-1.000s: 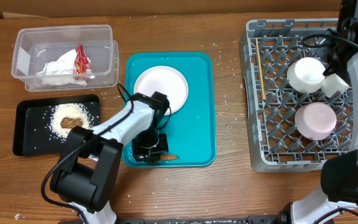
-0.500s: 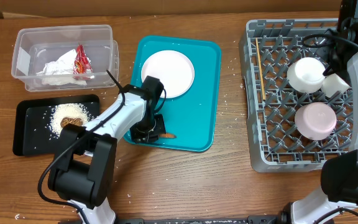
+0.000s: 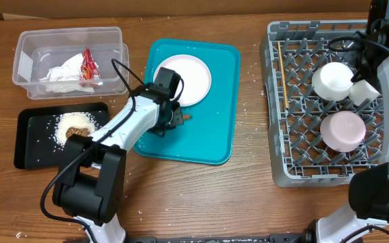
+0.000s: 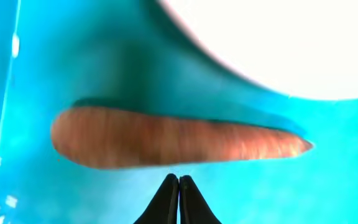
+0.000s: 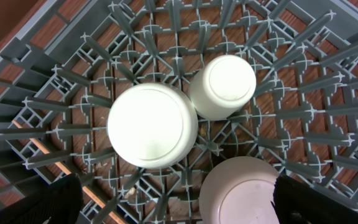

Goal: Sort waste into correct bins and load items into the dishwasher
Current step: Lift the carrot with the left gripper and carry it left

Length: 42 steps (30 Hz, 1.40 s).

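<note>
My left gripper's fingers are shut just short of the carrot's side, so next I open them and close around the carrot's body (image 4: 176,139) before I carry it to the black tray.
A small orange carrot (image 4: 173,138) lies on the teal tray (image 3: 215,131) beside the large white plate (image 3: 183,79). My left gripper (image 4: 179,180) is shut and empty, with its tips just short of the carrot's side; it also shows in the overhead view (image 3: 170,121). My right gripper (image 5: 176,199) is open and empty above the grey dish rack (image 3: 296,135). The rack holds a white bowl, a pink bowl, a small cup (image 5: 224,86) and chopsticks (image 3: 282,84).
The clear tub (image 3: 29,50) holds crumpled napkins (image 3: 63,73) and the red-and-white wrapper (image 3: 88,65). The black tray (image 3: 32,152) holds rice (image 3: 69,128) and the brown food piece (image 3: 80,133). Loose rice grains dot the wooden table.
The teal tray shifted up and to the right and now sits skewed. My left gripper moved up the tray, and the carrot moved with it toward the plate. The right arm has not moved.
</note>
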Tool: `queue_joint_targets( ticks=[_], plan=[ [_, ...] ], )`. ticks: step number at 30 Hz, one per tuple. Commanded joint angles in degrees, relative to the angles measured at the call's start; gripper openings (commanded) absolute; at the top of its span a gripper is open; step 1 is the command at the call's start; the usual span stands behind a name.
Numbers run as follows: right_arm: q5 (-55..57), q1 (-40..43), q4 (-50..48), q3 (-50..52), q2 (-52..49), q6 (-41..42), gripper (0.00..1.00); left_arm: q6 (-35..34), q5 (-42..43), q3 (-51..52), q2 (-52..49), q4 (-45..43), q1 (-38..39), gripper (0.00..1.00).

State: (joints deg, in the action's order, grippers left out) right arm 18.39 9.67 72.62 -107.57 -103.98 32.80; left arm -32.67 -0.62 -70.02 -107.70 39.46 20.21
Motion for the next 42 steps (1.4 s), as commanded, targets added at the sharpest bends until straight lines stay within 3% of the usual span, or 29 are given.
queue_joint_targets(
  ticks=[1, 7, 10, 11, 15, 19, 27, 42],
  plan=[
    [0.4, 0.1, -0.3, -0.4, 1.0, 0.2, 1.0, -0.4, -1.2, -1.4, -0.8, -0.4, -0.3, 0.04],
    [0.4, 0.1, -0.3, -0.4, 1.0, 0.2, 1.0, -0.1, 0.1, -3.6, -0.3, 4.7, -0.3, 0.04],
    [0.4, 0.1, -0.3, -0.4, 1.0, 0.2, 1.0, 3.4, -2.6, -5.9, -0.2, 6.4, -0.4, 0.07],
    [0.4, 0.1, -0.3, -0.4, 1.0, 0.2, 1.0, 4.8, -4.9, -6.8, -0.2, 6.4, -0.4, 0.13],
    [0.4, 0.1, -0.3, -0.4, 1.0, 0.2, 1.0, 8.1, -12.3, -7.8, -0.2, 1.5, -0.4, 0.66],
    [0.4, 0.1, -0.3, -0.4, 1.0, 0.2, 1.0, 6.3, -9.2, -7.8, -0.2, -2.0, -0.3, 0.8],
    [0.4, 0.1, -0.3, -0.4, 1.0, 0.2, 1.0, -15.9, -6.8, -7.7, -1.0, 1.7, -0.3, 0.72],
    [0.4, 0.1, -0.3, -0.4, 1.0, 0.2, 1.0, -26.8, -7.2, -7.7, -6.2, 0.7, -0.3, 0.66]
  ],
)
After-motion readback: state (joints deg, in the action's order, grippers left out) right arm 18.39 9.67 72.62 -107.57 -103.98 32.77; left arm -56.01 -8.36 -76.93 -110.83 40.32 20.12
